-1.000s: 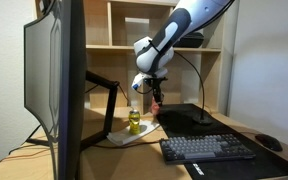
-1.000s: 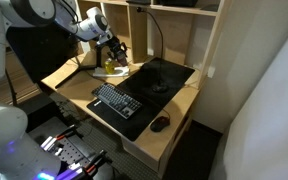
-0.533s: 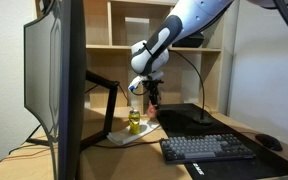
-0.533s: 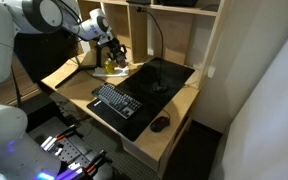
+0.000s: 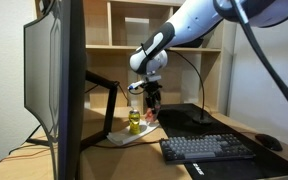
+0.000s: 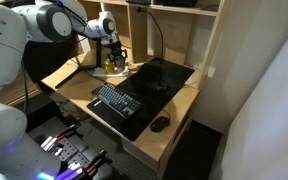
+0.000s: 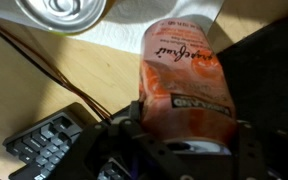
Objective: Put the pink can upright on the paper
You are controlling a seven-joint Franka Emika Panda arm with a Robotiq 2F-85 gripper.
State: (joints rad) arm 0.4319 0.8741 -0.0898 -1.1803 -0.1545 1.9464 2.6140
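I need to set the pink can, now low over the desk, on the paper [image 5: 148, 124] beside the yellow-green can, toward the black desk mat, with my gripper.
My gripper [image 7: 184, 138] is shut on the pink can [image 7: 184, 75], which has an orange-pink label and fills the middle of the wrist view between the jaws. In an exterior view the gripper [image 5: 151, 98] hangs low over the desk with the pink can [image 5: 153, 111] under it, just right of the yellow can. The pale paper [image 5: 124, 138] lies under the yellow can; in the wrist view it is the white sheet [image 7: 119, 40] beyond the pink can. In an exterior view the gripper [image 6: 117, 56] is over the paper's [image 6: 106, 74] edge. Whether the pink can touches the paper is hidden.
The yellow can [image 5: 134, 121] stands on the paper; its silvery top [image 7: 59, 12] shows in the wrist view. A black desk mat [image 5: 199, 118] and keyboard [image 5: 206, 148] lie to the right, a mouse [image 5: 269, 142] further right. A large monitor [image 5: 59, 80] stands at the left. Shelves are behind.
The gripper with the pink can has moved a little down and left, closer to the yellow can and the paper. The yellow can and paper have not moved.
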